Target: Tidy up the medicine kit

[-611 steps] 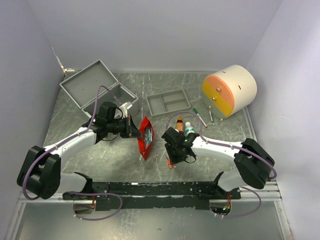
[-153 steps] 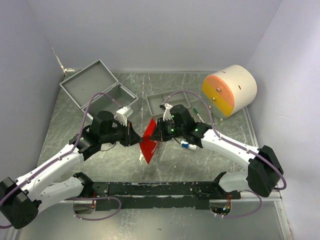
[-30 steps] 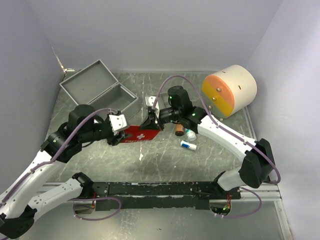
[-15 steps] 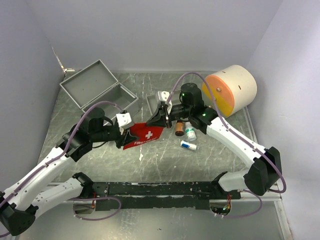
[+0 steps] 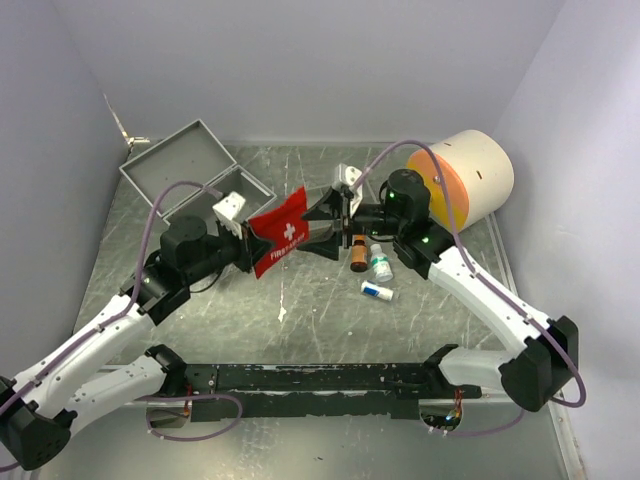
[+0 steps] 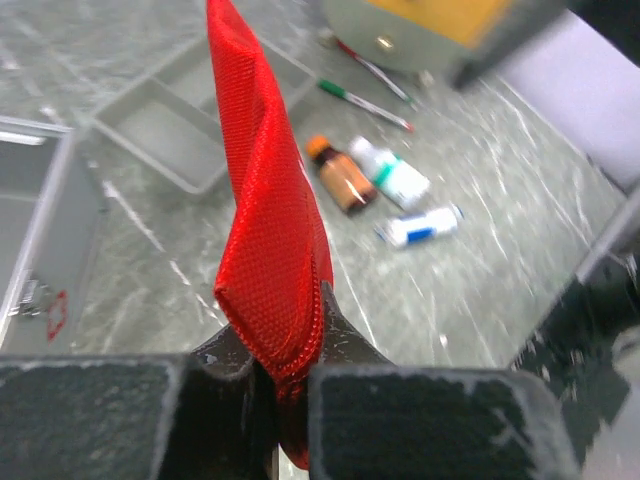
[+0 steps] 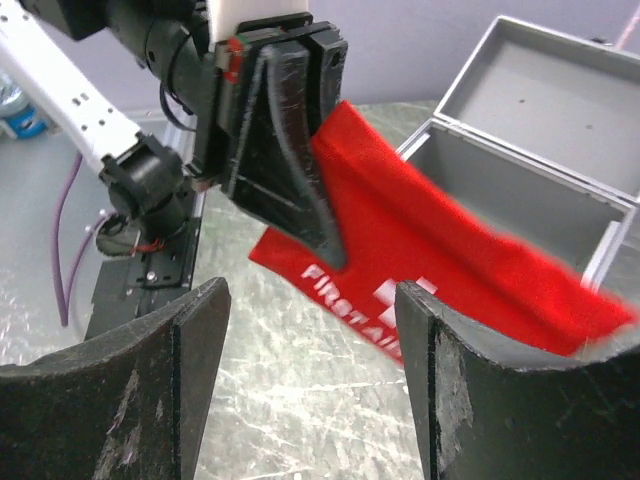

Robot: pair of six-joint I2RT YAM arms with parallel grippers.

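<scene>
Next, my left gripper sets the red pouch, now hanging in the air beside the kit, down so that it lies flat on the inside bottom of the open medicine kit [image 5: 227, 221].
The medicine kit [image 5: 190, 178] stands open at the back left, its lid tipped back; it also shows in the right wrist view [image 7: 545, 140]. A red "FIRST AID KIT" pouch [image 5: 282, 230] hangs in the air just right of the kit. My left gripper [image 5: 246, 240] is shut on the middle of the pouch's left edge, and the red mesh [image 6: 265, 200] is pinched between its fingers [image 6: 360, 400]. My right gripper [image 5: 324, 224] hovers at the pouch's right side, open, its fingers [image 7: 150, 390] wide apart and touching nothing. The pouch [image 7: 420, 260] lies beyond them.
An amber bottle [image 5: 357, 250], a white bottle with a green band [image 5: 381, 265] and a small white-and-blue vial [image 5: 377, 291] lie mid-table. A shallow grey divided tray [image 6: 180, 125] and pens [image 6: 365, 100] sit behind. A big cylinder with an orange face [image 5: 460, 180] stands back right.
My right gripper has opened and let go of the pouch. My left gripper has kept hold of the pouch and raised it up.
</scene>
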